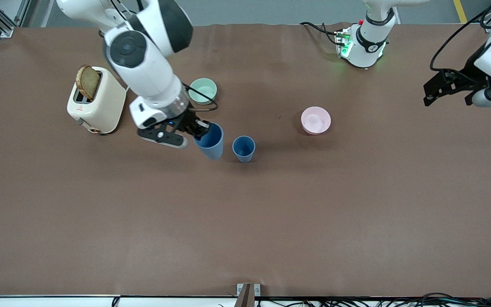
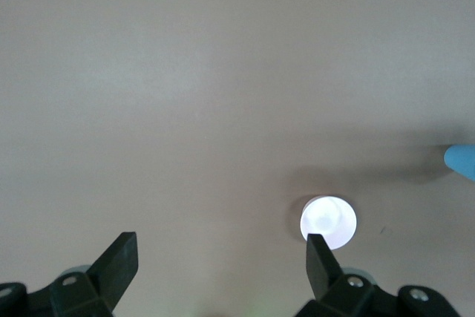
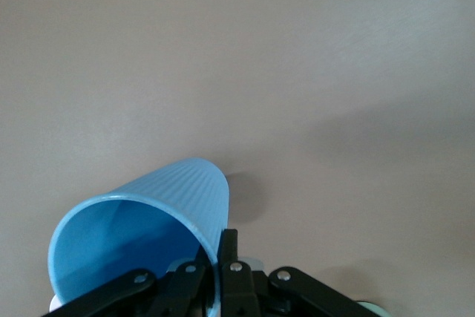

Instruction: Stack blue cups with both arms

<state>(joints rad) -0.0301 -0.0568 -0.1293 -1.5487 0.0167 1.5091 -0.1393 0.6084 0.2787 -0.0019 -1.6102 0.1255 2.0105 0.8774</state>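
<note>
Next, I release my right gripper's blue cup, now held above the table, inside the second blue cup (image 1: 244,146) standing on the table.
My right gripper (image 1: 199,129) is shut on the rim of one blue cup (image 1: 210,141), one finger inside and one outside, and holds it above the table. The right wrist view shows this cup (image 3: 141,235) pinched at its rim by my right gripper (image 3: 217,261). The second blue cup (image 1: 244,148) stands upright on the table beside the held one, toward the left arm's end. My left gripper (image 1: 435,89) is open and empty, waiting high at the left arm's end of the table. In the left wrist view my left gripper (image 2: 223,254) is open over the table, with the pink bowl and part of a blue cup in sight.
A mint-green bowl (image 1: 203,91) sits farther from the front camera than the cups, next to the right arm. A pink bowl (image 1: 316,120) sits toward the left arm's end; it also shows in the left wrist view (image 2: 328,220). A cream toaster (image 1: 96,100) holds a bread slice (image 1: 88,82).
</note>
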